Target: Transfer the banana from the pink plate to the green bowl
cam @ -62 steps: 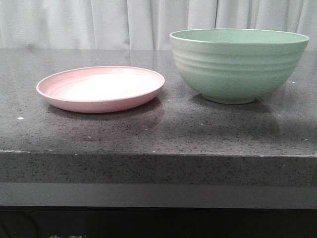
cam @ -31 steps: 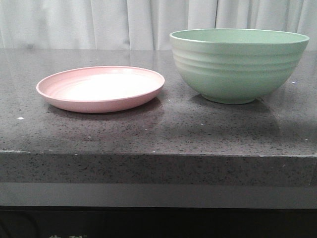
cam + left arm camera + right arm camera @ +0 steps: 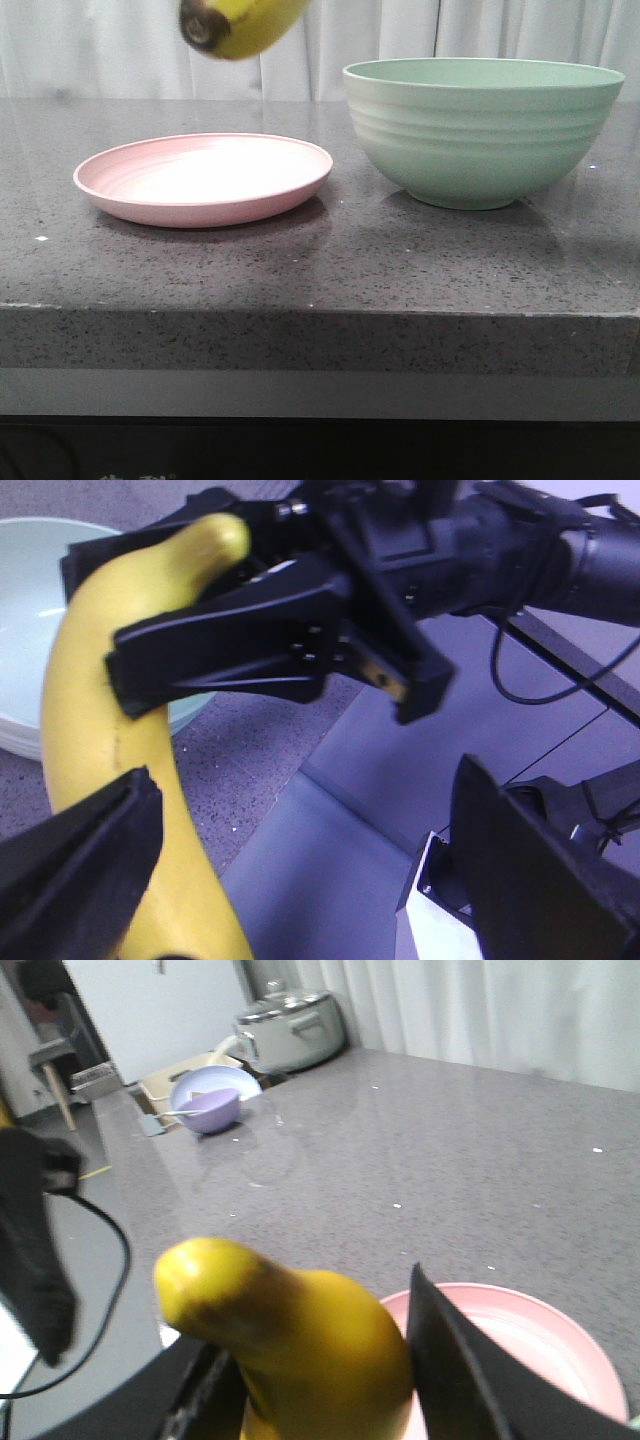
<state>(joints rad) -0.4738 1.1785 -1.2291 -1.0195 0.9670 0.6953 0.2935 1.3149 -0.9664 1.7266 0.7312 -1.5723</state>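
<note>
My right gripper is holding the banana, which hangs on my side of the pink plate now, not above it. It will let go of it inside the green bowl (image 3: 509, 70), with the banana's stem end sticking up by the bowl's far rim.
The banana (image 3: 240, 22), yellow with a dark tip, hangs in the air at the top of the front view, on my side of the bare pink plate (image 3: 205, 180). The green bowl (image 3: 480, 135) stands to the plate's right. Neither gripper shows in the front view. My right gripper (image 3: 320, 1380) is shut on the banana (image 3: 310, 1340), with the pink plate (image 3: 540, 1345) beyond it. In the left wrist view the right gripper (image 3: 270, 630) clamps the banana (image 3: 110, 730). My left gripper (image 3: 300, 880) is open, its one finger beside the banana. The green bowl (image 3: 30, 630) lies beyond.
The dark speckled counter (image 3: 320, 270) ends at a front edge close to the camera; white curtains hang behind. In the right wrist view a purple bowl (image 3: 210, 1110) and a cooker pot (image 3: 290, 1025) stand far off on the counter.
The banana's dark-tipped end has come into the front view at the top, on my side of the plate; it was not in view in either earlier frame. Plate and bowl have not moved.
</note>
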